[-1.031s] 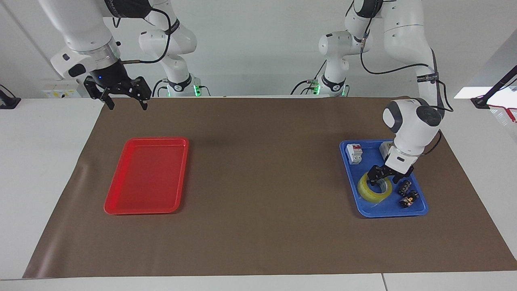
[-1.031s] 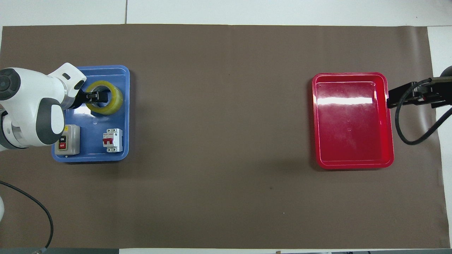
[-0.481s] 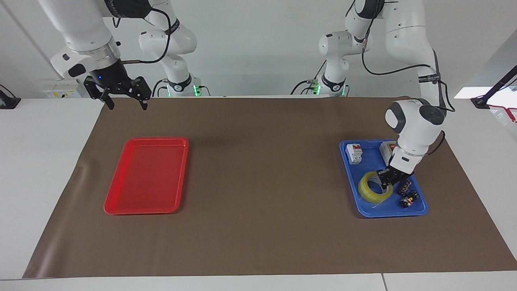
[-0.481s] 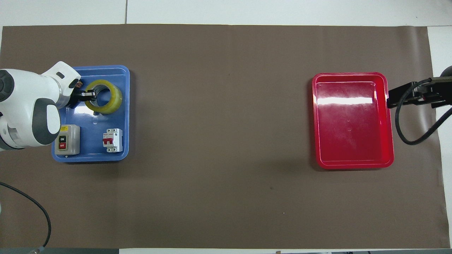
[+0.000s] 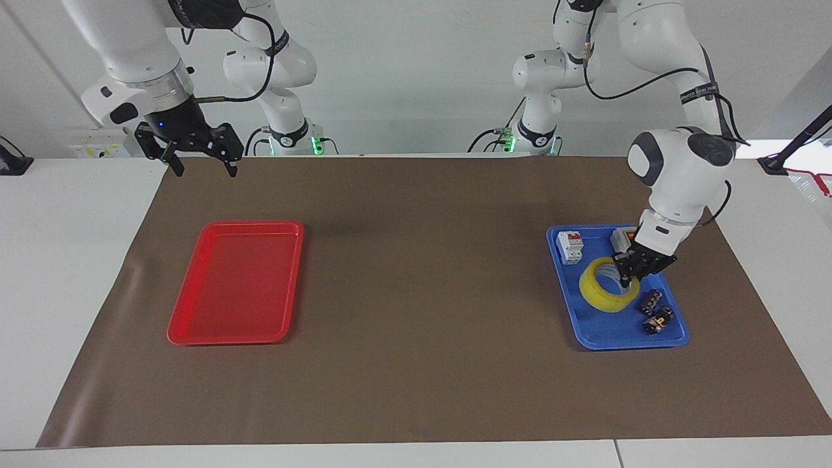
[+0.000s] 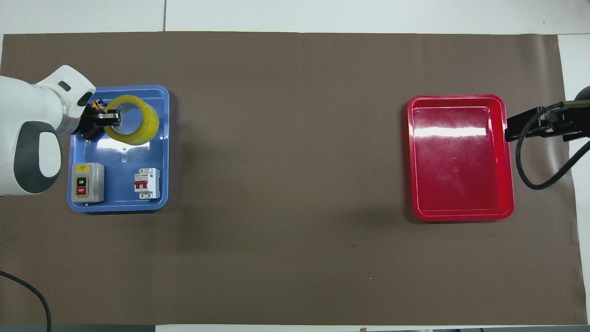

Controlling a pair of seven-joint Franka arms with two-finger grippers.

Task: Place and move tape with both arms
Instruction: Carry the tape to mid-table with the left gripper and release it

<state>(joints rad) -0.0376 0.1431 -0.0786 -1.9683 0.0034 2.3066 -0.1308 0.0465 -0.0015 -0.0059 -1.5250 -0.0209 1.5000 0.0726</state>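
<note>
Next, my left gripper releases the yellow tape, now tilted just above the blue tray, on the brown mat (image 6: 298, 163) between the blue tray and the red tray.
The yellow tape (image 5: 601, 294) is a ring held tilted a little above the blue tray (image 5: 585, 331); it also shows in the overhead view (image 6: 138, 130). My left gripper (image 5: 626, 278) is shut on the tape's wall, one finger inside the ring; in the overhead view the left gripper (image 6: 112, 118) is at the ring's edge. My right gripper (image 5: 203, 168) hangs open and waits in the air over the table edge near the right arm's base, apart from the red tray (image 5: 237, 281).
The blue tray (image 6: 156, 152) holds a grey on/off switch box (image 6: 87, 182), a white circuit breaker (image 6: 147, 183) and small black parts (image 5: 656, 312). The red tray (image 6: 461, 157) lies toward the right arm's end. Brown mat (image 5: 422, 292) covers the table.
My left gripper has closed on the tape's wall and lifted it off the blue tray floor, tilting it. The right arm has not moved.
</note>
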